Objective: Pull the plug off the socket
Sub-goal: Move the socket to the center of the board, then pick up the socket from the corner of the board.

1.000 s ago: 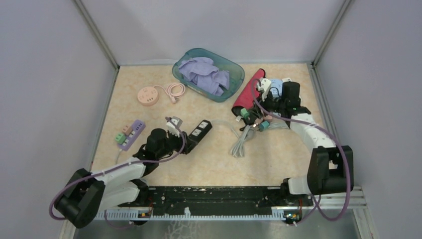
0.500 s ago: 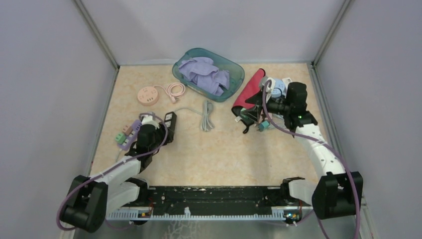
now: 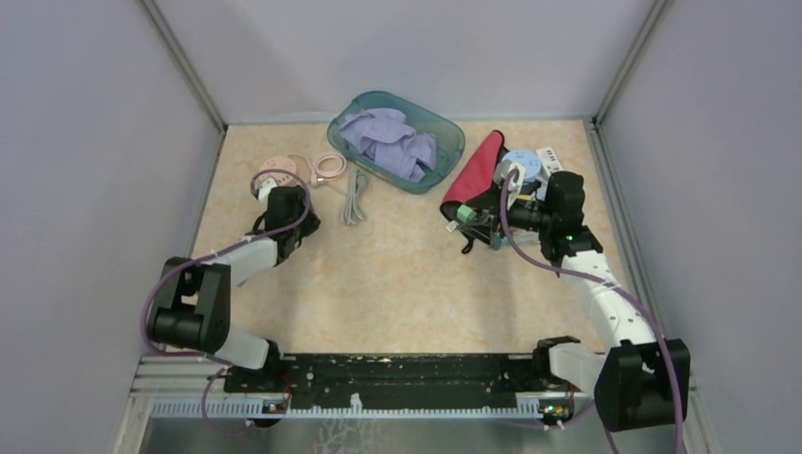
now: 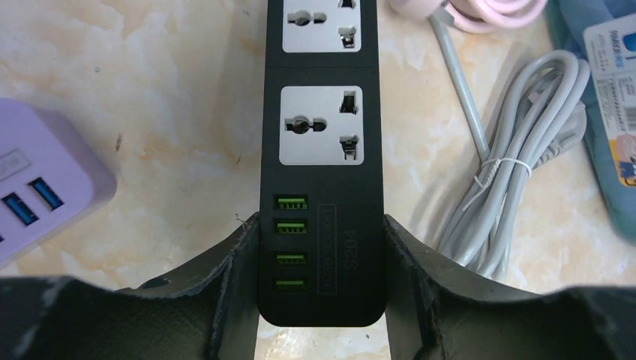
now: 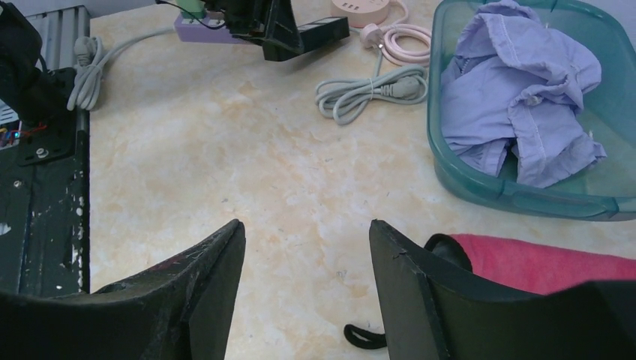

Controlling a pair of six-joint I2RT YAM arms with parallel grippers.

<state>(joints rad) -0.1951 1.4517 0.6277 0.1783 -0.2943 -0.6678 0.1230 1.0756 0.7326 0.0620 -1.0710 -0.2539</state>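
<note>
The black power strip in the robot's left gripper has empty sockets, so the robot should put it down and take the purple power strip [image 4: 46,176] by its plug.
The black power strip [image 4: 321,150] is held tilted above the table with two white sockets and green USB ports facing up. Neither socket in the left wrist view holds a plug. My left gripper [image 4: 321,225] is shut on the strip's USB end, with one finger against each side. In the top view the left gripper [image 3: 282,203] sits at the far left by the pink round socket [image 3: 274,178]. The strip's grey coiled cable [image 3: 355,187] lies beside it. My right gripper [image 5: 306,229] is open and empty above bare table, near the red cloth [image 5: 540,262].
A teal basin [image 3: 444,156] of lilac clothes stands at the back. A purple power strip [image 4: 45,187] lies left of the black one. A pink cable [image 4: 487,11] is just beyond. Green plugs and cables [image 3: 465,216] are piled by the right gripper.
My left arm swung left and away with the black strip, dragging the grey cable toward the basin. My right gripper rose and moved sideways.
</note>
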